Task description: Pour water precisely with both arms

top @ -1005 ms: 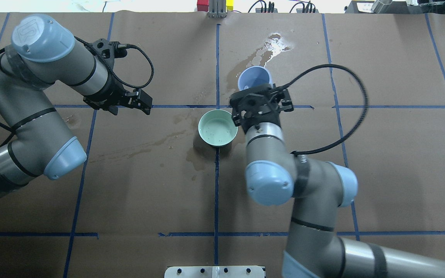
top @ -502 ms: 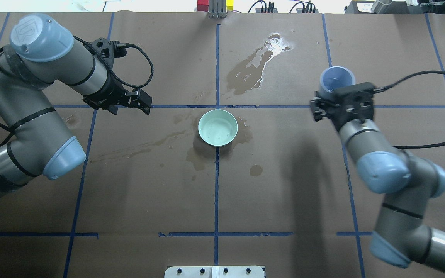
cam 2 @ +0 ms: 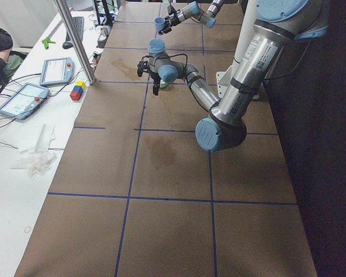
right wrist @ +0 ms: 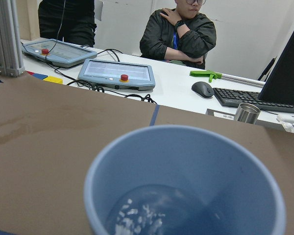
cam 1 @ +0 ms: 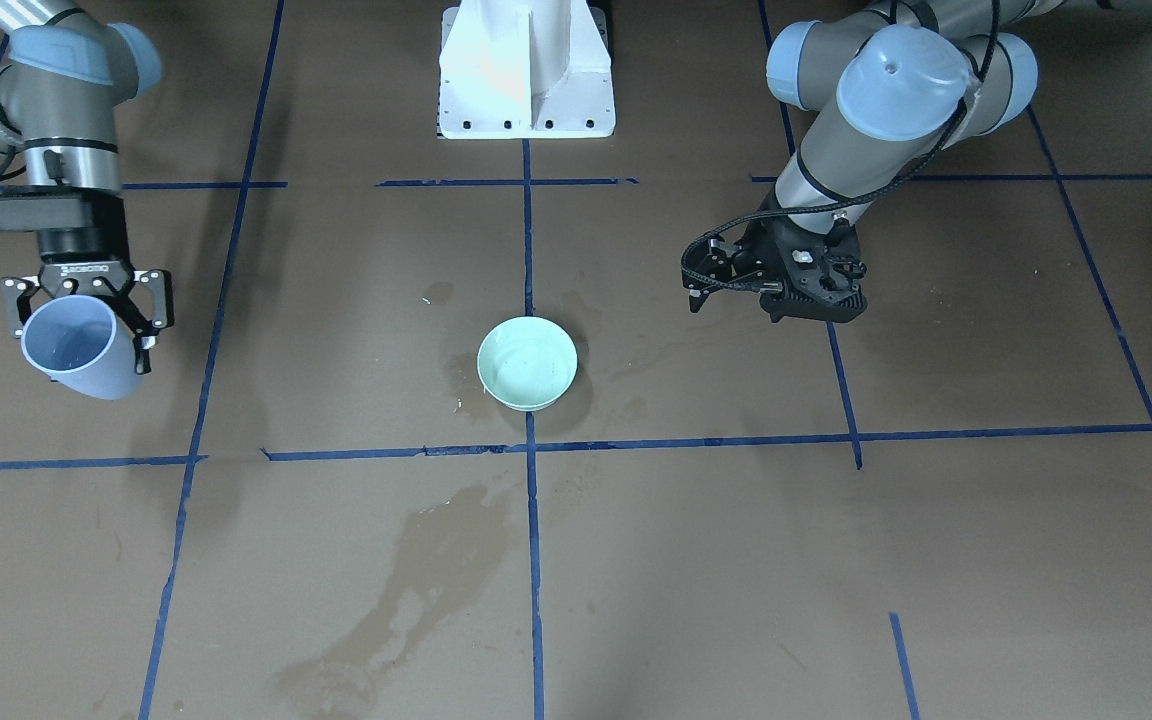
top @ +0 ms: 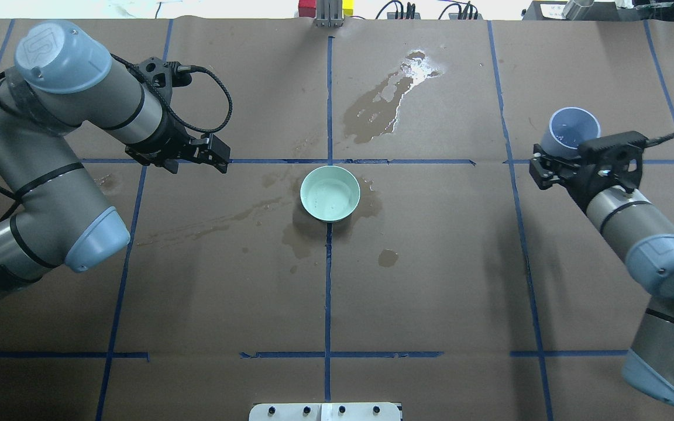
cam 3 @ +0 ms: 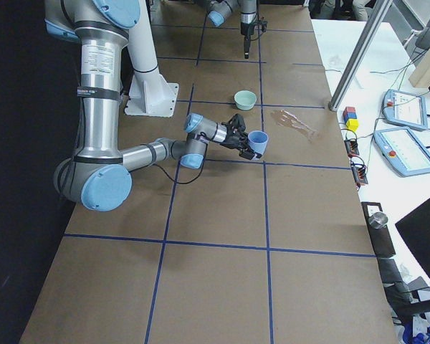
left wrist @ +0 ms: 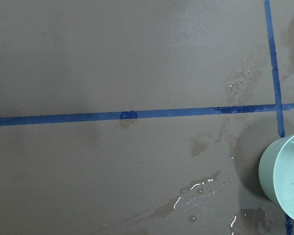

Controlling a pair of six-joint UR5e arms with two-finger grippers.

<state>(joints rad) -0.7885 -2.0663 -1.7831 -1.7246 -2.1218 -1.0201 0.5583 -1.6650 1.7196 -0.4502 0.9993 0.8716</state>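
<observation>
My right gripper will let go of the pale blue cup on the brown paper across the slanted blue tape (cam 1: 46, 366) from the bowl.
A mint green bowl (top: 330, 193) stands at the table's middle, also in the front view (cam 1: 527, 363) and at the left wrist view's right edge (left wrist: 284, 176). A faint sheen of water (top: 331, 199) lies in it. My right gripper (top: 571, 151) is shut on a pale blue cup (top: 574, 128), held above the table far to the bowl's right, nearly upright. The right wrist view looks into the cup (right wrist: 186, 186) and shows water in it, its rippled surface glinting. My left gripper (top: 222, 156) is open and empty, left of the bowl.
Spilled water (top: 381, 105) (top: 308, 237) darkens the brown paper beyond the bowl and around the bowl. The white pedestal (cam 1: 526, 70) stands at the robot's side. A white bench with pendants (right wrist: 117, 73), a keyboard and seated people (right wrist: 179, 29) lies past the far edge.
My right arm has swung the blue cup from just beside the bowl far out to the right. A large wet patch shows where it was held. The left arm has not moved.
</observation>
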